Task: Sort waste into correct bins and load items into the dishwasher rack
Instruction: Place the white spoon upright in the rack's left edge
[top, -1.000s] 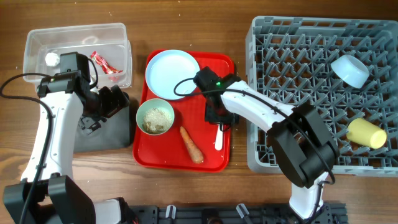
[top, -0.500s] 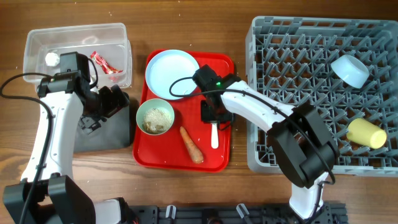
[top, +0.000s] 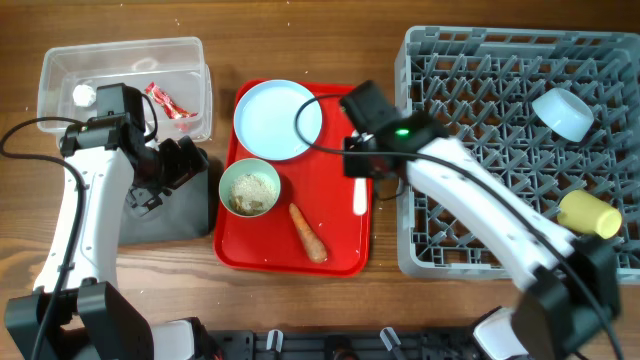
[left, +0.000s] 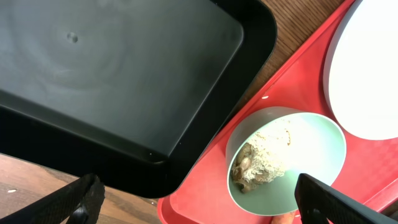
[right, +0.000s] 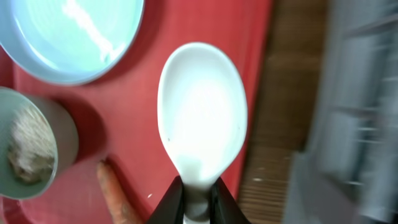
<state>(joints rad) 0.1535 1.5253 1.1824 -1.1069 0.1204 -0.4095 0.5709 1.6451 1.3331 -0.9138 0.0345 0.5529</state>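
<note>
The robot's left gripper should next move to the carrot on the red tray and grasp the carrot's thicker half (top: 311, 241).
My right gripper (top: 362, 165) is shut on a white spoon (top: 360, 197) and holds it above the right edge of the red tray (top: 340, 255); in the right wrist view the spoon (right: 201, 106) fills the middle, its handle pinched between my fingers (right: 198, 202). On the tray lie a light blue plate (top: 277, 119), a green bowl of food scraps (top: 249, 187) and a carrot (top: 308, 233). My left gripper (left: 193, 199) is open and empty over the black bin (left: 118, 81) and the bowl (left: 286, 158). The grey dishwasher rack (top: 480, 90) stands at the right.
The rack holds a pale blue bowl (top: 562, 112) and a yellow cup (top: 590, 213). A clear plastic bin (top: 60, 70) at the back left holds a red wrapper (top: 166, 102) and a white crumpled ball (top: 83, 95). The black bin (top: 160, 215) lies left of the tray.
My right gripper has lifted the spoon off the tray and moved it right, toward the rack. The left arm has not moved.
</note>
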